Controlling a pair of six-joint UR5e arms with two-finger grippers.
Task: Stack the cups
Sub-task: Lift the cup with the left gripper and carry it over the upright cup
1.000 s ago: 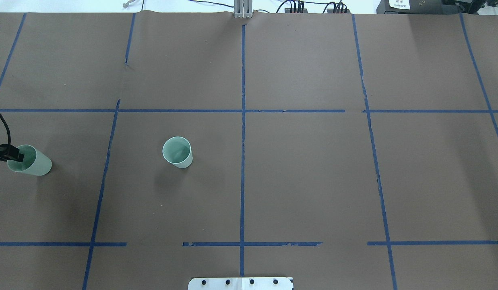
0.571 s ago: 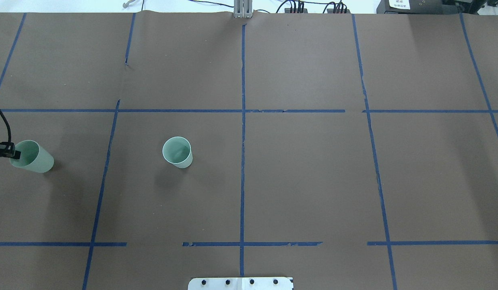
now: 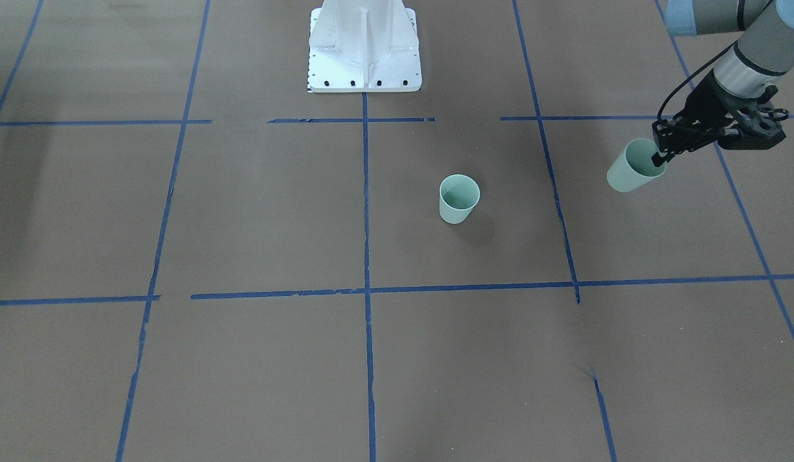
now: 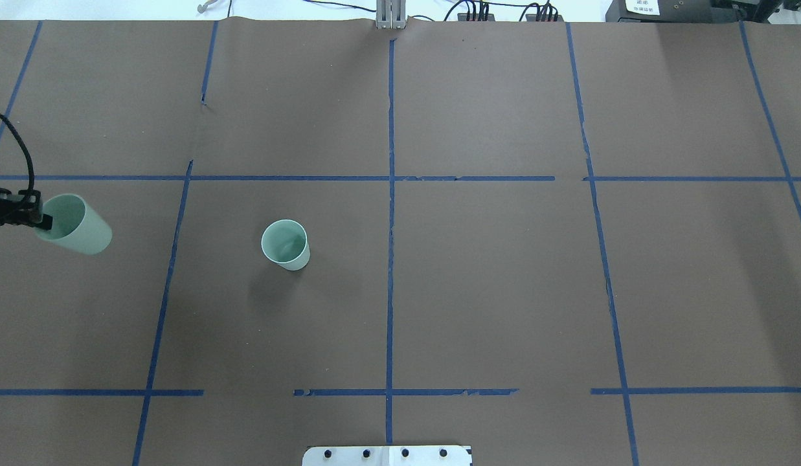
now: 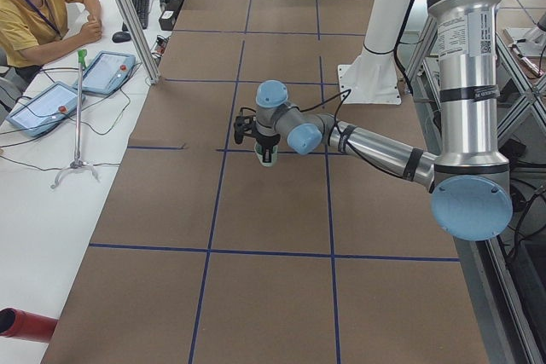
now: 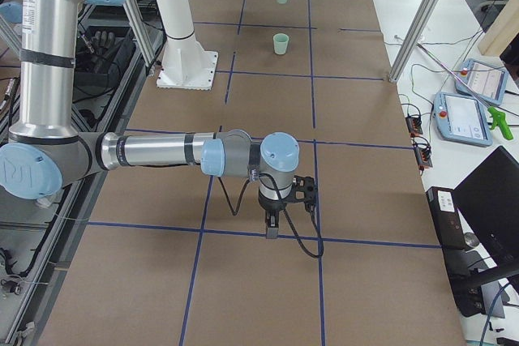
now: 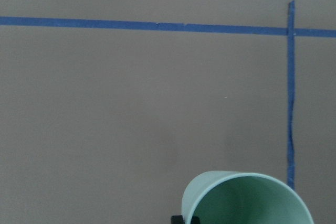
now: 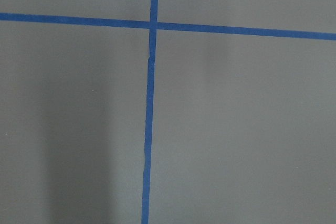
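Note:
The held cup, now upright above the table, will be released by my left gripper inside the pale mint-green cup (image 3: 460, 189) standing upright on the brown table.
One pale mint-green cup (image 4: 285, 244) stands upright on the brown table, left of the middle; it also shows in the front view (image 3: 459, 199) and the right view (image 6: 280, 44). My left gripper (image 4: 43, 221) is shut on the rim of the second cup (image 4: 75, 224), one finger inside it, and holds it upright above the table at the far left. The held cup shows in the front view (image 3: 631, 168), the left wrist view (image 7: 247, 200) and the left view (image 5: 267, 155). My right gripper (image 6: 272, 231) hangs over the table's right part; I cannot tell whether it is open or shut.
The table is brown paper with a grid of blue tape lines (image 4: 390, 213). The robot's white base (image 3: 364, 45) stands at the table's near middle edge. An operator (image 5: 38, 2) sits at the far side with tablets (image 5: 72, 91).
My left gripper has lifted the held cup off the table and carried it away from the robot and slightly toward the standing cup. The standing cup has not moved.

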